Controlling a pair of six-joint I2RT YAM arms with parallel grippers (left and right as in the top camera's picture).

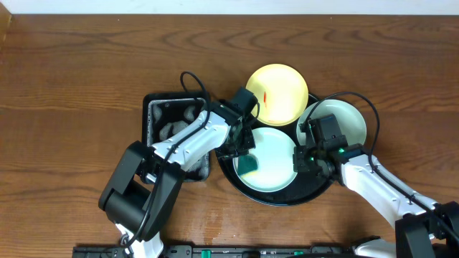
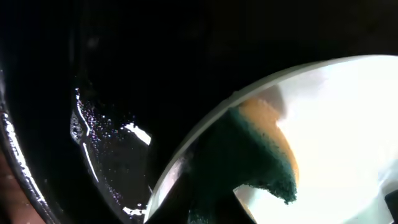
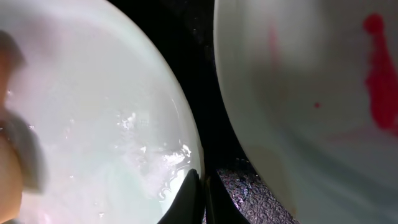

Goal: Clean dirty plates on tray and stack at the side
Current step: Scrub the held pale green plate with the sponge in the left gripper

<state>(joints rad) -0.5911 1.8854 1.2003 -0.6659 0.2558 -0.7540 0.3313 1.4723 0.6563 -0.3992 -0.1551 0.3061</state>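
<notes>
I should use my left gripper to set the green sponge down and release it on the near half of the smaller rectangular black tray's bottom (image 1: 176, 156).
The round black tray (image 1: 278, 203) holds three plates. A pale yellow plate (image 1: 281, 92) with a red smear lies at the back. One mint-green plate (image 1: 346, 118) with a red smear (image 3: 378, 74) lies at the right. The other mint-green plate (image 1: 276, 161) lies in the middle, wet and shiny (image 3: 93, 124). My left gripper (image 1: 246, 159) is shut on a green sponge (image 2: 255, 162) with an orange back, pressed on the middle plate's left part. My right gripper (image 3: 203, 186) is shut on that plate's right rim, one finger inside and one outside.
A smaller rectangular black tray (image 1: 153, 115) stands just left of the round tray, under my left arm. Brown wooden table (image 1: 86, 64) surrounds both. The black tray floor (image 2: 106, 143) shows wet spots.
</notes>
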